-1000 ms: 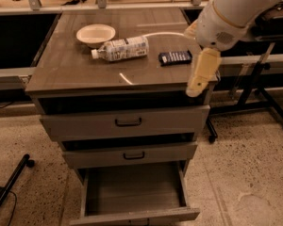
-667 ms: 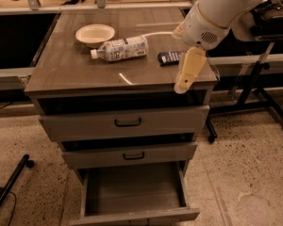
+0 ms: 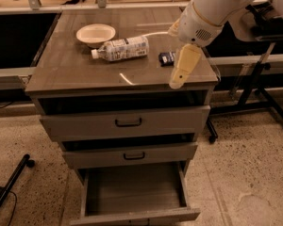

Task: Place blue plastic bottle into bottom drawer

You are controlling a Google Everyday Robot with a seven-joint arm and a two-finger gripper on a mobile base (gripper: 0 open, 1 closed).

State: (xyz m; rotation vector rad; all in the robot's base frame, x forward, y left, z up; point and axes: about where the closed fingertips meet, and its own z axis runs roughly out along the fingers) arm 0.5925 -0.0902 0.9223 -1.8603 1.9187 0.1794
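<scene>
The blue plastic bottle has a white cap. Next, my gripper goes to the middle of the body [image 3: 128,48] of the bottle, away from that cap, and closes there.
The blue plastic bottle [image 3: 121,48] lies on its side on the cabinet top [image 3: 85,72], white cap pointing left, just right of a bowl. The bottom drawer [image 3: 132,192] is pulled out and shows a bare wooden floor. My gripper [image 3: 178,81] hangs from the white arm over the right front part of the cabinet top, to the right of the bottle and apart from it. It holds nothing that I can see.
A cream bowl [image 3: 95,34] stands at the back left of the top. A dark blue flat packet [image 3: 167,58] lies behind the gripper. The two upper drawers [image 3: 127,122] with black handles stand slightly ajar. A black stand [image 3: 254,88] is at the right.
The arm and gripper have moved left and a little toward the back of the cabinet top, closer to the bottle. The bottle, bowl and drawers have not moved.
</scene>
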